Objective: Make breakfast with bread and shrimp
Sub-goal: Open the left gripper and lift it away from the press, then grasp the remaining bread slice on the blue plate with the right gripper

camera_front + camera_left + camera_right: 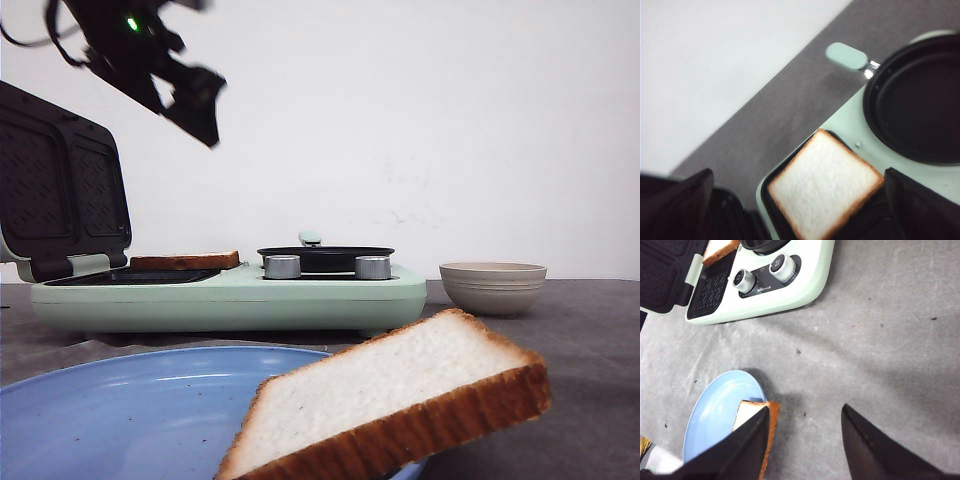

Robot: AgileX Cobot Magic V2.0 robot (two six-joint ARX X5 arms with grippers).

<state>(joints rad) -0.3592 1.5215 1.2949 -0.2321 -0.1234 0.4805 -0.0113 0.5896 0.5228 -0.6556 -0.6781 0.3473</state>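
My right gripper will close on the raised outer end (505, 370) (766, 455) of the leaning bread slice, where it sticks out past the blue plate's rim.
One bread slice (185, 261) lies flat on the dark grill plate of the green breakfast maker (230, 295); it also shows in the left wrist view (825, 185). My left gripper (195, 105) hangs high above it, open and empty (797, 172). The second bread slice (400, 400) leans tilted on the rim of the blue plate (120, 410) at the front. My right gripper (806, 407) is open and empty above the table, just beside that slice (747, 412) and the plate (710, 415). No shrimp shows in any view.
The maker's lid (60, 190) stands open at the left. A black pan (325, 258) sits on its right half, behind two knobs (282, 266). A beige bowl (492, 285) stands to the right; its contents are hidden. Grey cloth (880, 340) covers the table.
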